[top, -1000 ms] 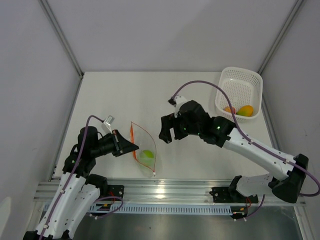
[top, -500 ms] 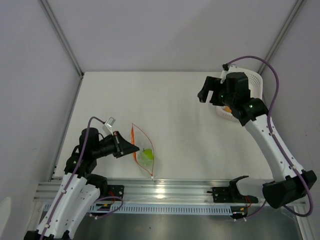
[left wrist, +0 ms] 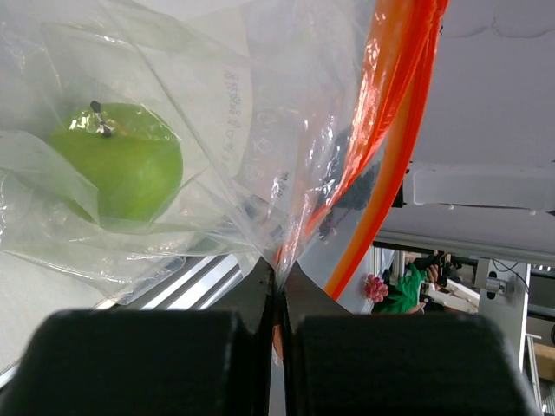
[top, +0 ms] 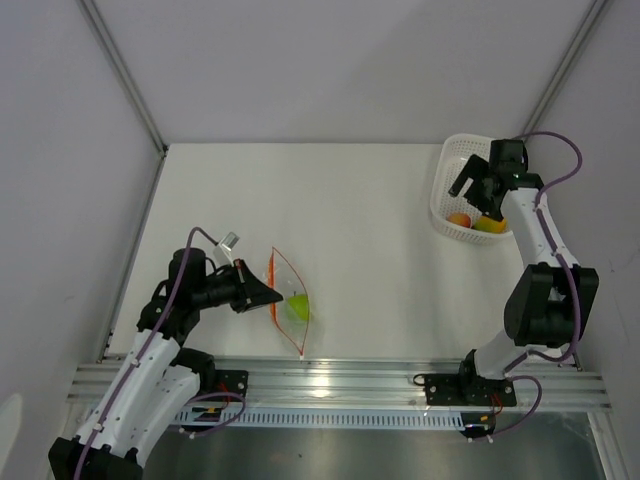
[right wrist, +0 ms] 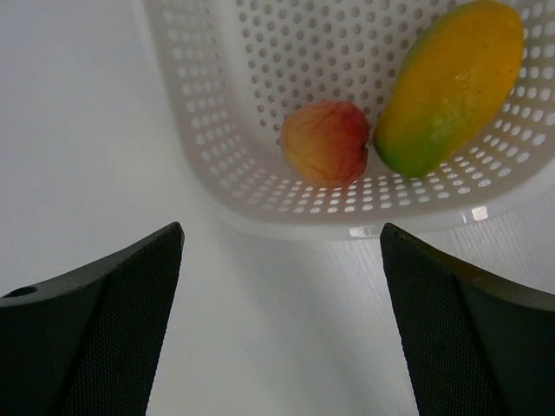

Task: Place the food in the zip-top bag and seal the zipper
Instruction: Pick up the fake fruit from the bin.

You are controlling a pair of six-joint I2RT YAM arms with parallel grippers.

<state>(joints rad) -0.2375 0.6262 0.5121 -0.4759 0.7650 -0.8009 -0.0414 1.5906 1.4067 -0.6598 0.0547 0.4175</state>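
Observation:
The robot's right gripper needs to next close around the middle of the smaller red-orange piece [top: 459, 219] [right wrist: 325, 144], next to the yellow-orange piece in the white basket.
The clear zip-top bag [top: 290, 300] hangs from my left gripper [top: 262, 296], which is shut on its mouth edge beside the red-orange zipper [top: 272, 283]. The lime-green apple [top: 297, 307] lies inside the bag. In the left wrist view the apple [left wrist: 117, 169] shows through the plastic, and the zipper [left wrist: 395, 130] runs up to the right from my left gripper [left wrist: 279, 290]. My right gripper [top: 468, 190] hovers open and holds nothing over the near-left corner of the white basket [top: 462, 143]. The yellow-orange piece [right wrist: 451, 87] and the smaller red-orange one [right wrist: 325, 143] lie in it, ahead of my right gripper [right wrist: 282, 230].
The white perforated basket [right wrist: 347, 221] stands at the table's far right, close to the side wall. An aluminium rail [top: 330, 385] runs along the near edge between the two arm bases. White table surface lies between the bag and the basket.
My right arm has swung from the table's middle, near the bag, out to the basket at far right, its jaws widening. The left gripper and bag shifted slightly right.

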